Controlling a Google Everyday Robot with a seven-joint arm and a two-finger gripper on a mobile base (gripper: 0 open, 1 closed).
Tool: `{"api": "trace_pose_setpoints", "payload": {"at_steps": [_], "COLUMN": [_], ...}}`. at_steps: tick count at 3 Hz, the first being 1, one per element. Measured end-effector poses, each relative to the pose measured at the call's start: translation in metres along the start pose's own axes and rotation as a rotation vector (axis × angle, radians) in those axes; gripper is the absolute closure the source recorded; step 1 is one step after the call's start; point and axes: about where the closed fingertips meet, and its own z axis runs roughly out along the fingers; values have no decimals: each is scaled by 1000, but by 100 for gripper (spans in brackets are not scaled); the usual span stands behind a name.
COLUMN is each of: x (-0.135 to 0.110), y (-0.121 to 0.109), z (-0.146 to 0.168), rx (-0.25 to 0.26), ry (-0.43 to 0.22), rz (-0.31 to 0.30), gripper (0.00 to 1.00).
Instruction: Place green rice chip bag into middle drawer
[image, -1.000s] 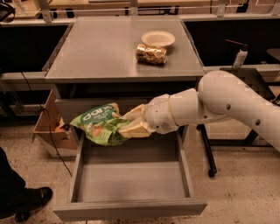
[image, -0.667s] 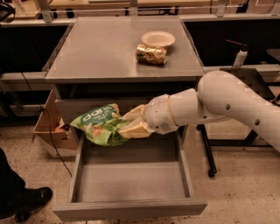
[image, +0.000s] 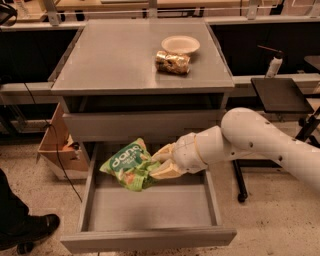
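Observation:
Next, I let go of the green rice chip bag close to the centre of the open middle drawer's bare bottom (image: 157, 190).
The green rice chip bag (image: 129, 166) is bright green with a white logo. My gripper (image: 156, 164) is shut on its right end and holds it above the back left part of the open middle drawer (image: 150, 209). The drawer is pulled out from the grey cabinet, and its flat bottom is bare. My white arm reaches in from the right over the drawer's right wall.
A brown-gold shiny packet (image: 172, 62) and a pale bowl (image: 180, 44) sit on the cabinet top (image: 115, 55). The top drawer (image: 142, 125) is closed. A cardboard box (image: 60, 147) stands at the left. A person's shoe (image: 25, 231) is at lower left. A black stand (image: 280, 95) is at right.
My gripper has lowered with the bag, now closer to the drawer's inside. The view has not shifted.

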Motion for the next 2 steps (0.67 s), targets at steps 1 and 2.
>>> {"api": "trace_pose_setpoints", "payload": {"at_steps": [1, 2], "x": [61, 115], "y": [-5, -6], "z": [11, 27], "rx": [-12, -25], "ry": [47, 83], "rz": [-28, -37], "gripper": [100, 100]}}
